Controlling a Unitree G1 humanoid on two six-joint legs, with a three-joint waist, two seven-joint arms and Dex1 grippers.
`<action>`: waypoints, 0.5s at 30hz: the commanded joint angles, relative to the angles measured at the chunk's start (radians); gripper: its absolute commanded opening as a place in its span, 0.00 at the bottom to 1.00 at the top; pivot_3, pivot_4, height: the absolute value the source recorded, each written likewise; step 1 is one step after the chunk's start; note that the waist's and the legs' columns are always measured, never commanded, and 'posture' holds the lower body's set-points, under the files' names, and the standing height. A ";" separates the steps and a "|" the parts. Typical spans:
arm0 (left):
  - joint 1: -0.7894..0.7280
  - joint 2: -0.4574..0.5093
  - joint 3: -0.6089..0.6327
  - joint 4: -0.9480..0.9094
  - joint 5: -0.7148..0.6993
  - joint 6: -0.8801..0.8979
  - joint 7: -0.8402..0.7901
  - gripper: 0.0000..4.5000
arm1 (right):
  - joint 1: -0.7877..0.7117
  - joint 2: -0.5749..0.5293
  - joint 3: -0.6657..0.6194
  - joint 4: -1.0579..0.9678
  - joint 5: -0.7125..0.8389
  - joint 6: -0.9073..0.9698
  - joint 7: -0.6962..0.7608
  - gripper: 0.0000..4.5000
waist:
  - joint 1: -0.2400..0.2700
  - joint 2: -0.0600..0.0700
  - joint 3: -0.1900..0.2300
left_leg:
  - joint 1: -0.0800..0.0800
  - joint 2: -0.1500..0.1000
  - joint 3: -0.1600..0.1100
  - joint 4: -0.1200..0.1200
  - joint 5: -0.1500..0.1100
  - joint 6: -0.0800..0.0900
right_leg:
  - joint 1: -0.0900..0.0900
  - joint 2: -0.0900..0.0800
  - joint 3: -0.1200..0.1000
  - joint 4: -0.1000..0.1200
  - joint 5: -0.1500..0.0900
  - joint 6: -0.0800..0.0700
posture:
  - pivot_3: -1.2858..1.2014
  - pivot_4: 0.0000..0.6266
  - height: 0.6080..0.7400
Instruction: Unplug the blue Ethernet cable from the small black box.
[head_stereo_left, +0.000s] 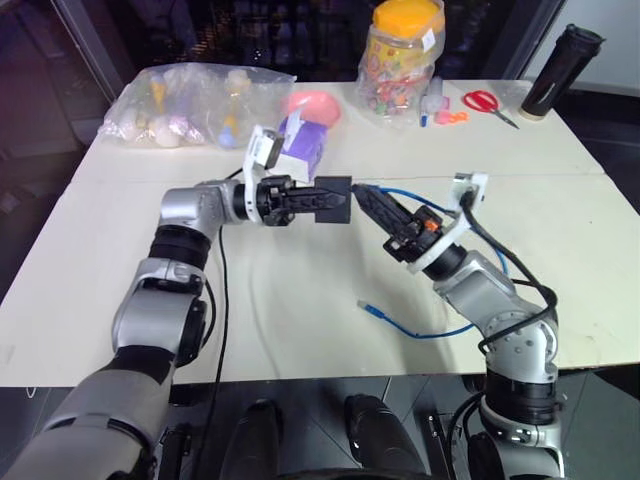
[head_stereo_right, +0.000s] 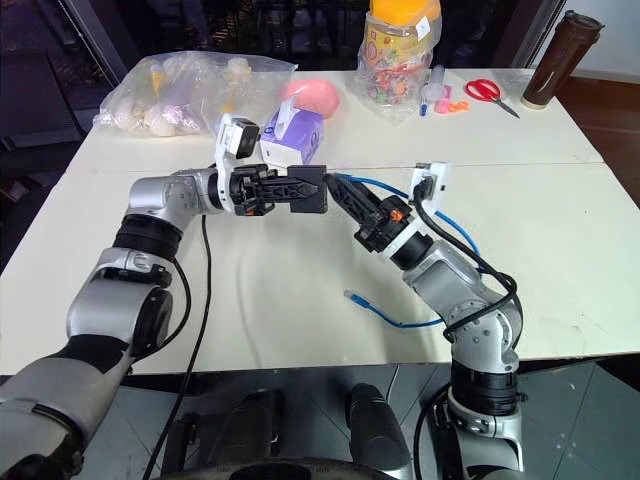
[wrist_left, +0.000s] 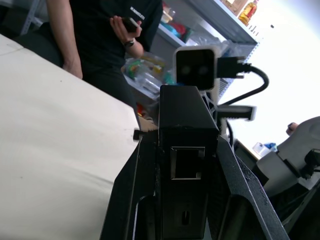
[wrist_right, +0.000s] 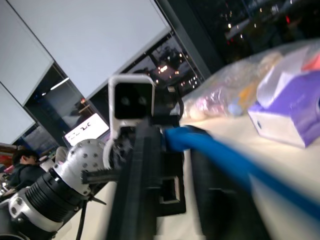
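Note:
Next, I open my right gripper wider, as the blue plug sits in the small black box between its parted fingers, then close on the plug (wrist_right: 176, 138) and pull back.
My left gripper (head_stereo_left: 325, 203) is shut on the small black box (head_stereo_left: 340, 190) and holds it above the table, pointing right. In the left wrist view the box (wrist_left: 187, 125) sits between both fingers, and the port (wrist_left: 187, 162) facing that camera is empty. My right gripper (head_stereo_left: 362, 197) points at the box's right side, its fingers apart. The blue Ethernet cable (head_stereo_left: 420, 192) runs along this gripper up to the box (wrist_right: 170, 175). I cannot tell whether its plug is seated. The cable loops over the table, and its free plug (head_stereo_left: 368, 306) lies near the front.
On the white table (head_stereo_left: 300, 300), a purple tissue box (head_stereo_left: 305, 140) stands just behind the left gripper. Farther back are a clear bag of items (head_stereo_left: 190, 105), a candy jar (head_stereo_left: 400, 60), red scissors (head_stereo_left: 487, 102) and a dark bottle (head_stereo_left: 560, 72). A person (wrist_left: 100, 40) stands beyond the table.

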 joint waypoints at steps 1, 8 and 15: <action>-0.032 0.002 0.014 -0.005 -0.010 -0.016 -0.004 0.12 | -0.014 0.001 -0.004 -0.015 0.013 -0.017 -0.006 0.59 | 0.000 0.000 0.000 | 0.000 0.000 0.000 0.000 0.000 0.000 | 0.000 0.000 0.000 0.000 0.000 0.000 | 0.52 0.24 1.00; -0.036 0.007 0.015 0.012 -0.006 -0.026 -0.004 0.12 | -0.010 0.001 -0.012 -0.012 0.028 -0.028 -0.006 0.59 | 0.000 0.000 0.000 | 0.000 0.000 0.000 0.000 0.000 0.000 | 0.000 0.000 0.000 0.000 0.000 0.000 | 0.52 0.24 1.00; -0.034 -0.005 0.010 0.013 -0.002 -0.031 -0.004 0.12 | -0.014 0.010 0.012 -0.006 0.041 -0.021 0.017 0.30 | 0.000 0.000 0.000 | 0.000 0.000 0.000 0.000 0.000 0.000 | 0.000 0.000 0.000 0.000 0.000 0.000 | 0.52 0.24 1.00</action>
